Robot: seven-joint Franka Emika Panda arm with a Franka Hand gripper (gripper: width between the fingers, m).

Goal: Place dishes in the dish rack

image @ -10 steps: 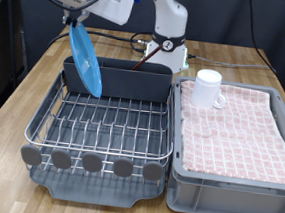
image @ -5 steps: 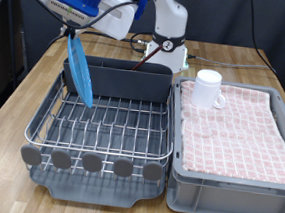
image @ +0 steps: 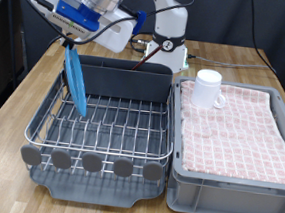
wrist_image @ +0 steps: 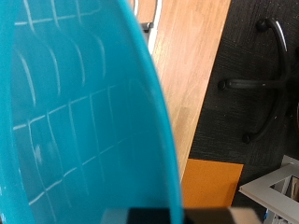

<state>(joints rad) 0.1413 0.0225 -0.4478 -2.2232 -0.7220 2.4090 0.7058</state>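
Observation:
Next, my gripper sets the light-blue plate upright and releases it in the wire dish rack's end (image: 71,127) farthest from the grey bin.
My gripper (image: 70,43) is shut on the top edge of the round light-blue plate (image: 76,81). The plate hangs nearly upright and edge-on over the exterior view's left side of the silver wire dish rack (image: 111,126). Its lower edge is still above the rack's wires. In the wrist view the plate (wrist_image: 75,112) fills most of the picture. The white handled mug (image: 208,88) stands on the pink checked cloth in the grey bin (image: 226,184) at the exterior view's right. The wooden spoon stands in the rack's caddy.
The rack's dark grey utensil caddy (image: 130,80) stands along its far side, and round grey end caps (image: 93,162) line its near edge. The robot's base (image: 169,44) stands behind the rack. The wooden table (image: 24,86) shows at the exterior view's left.
The plate has turned slightly more edge-on and come down towards the rack's wires. The arm has come down and tilted.

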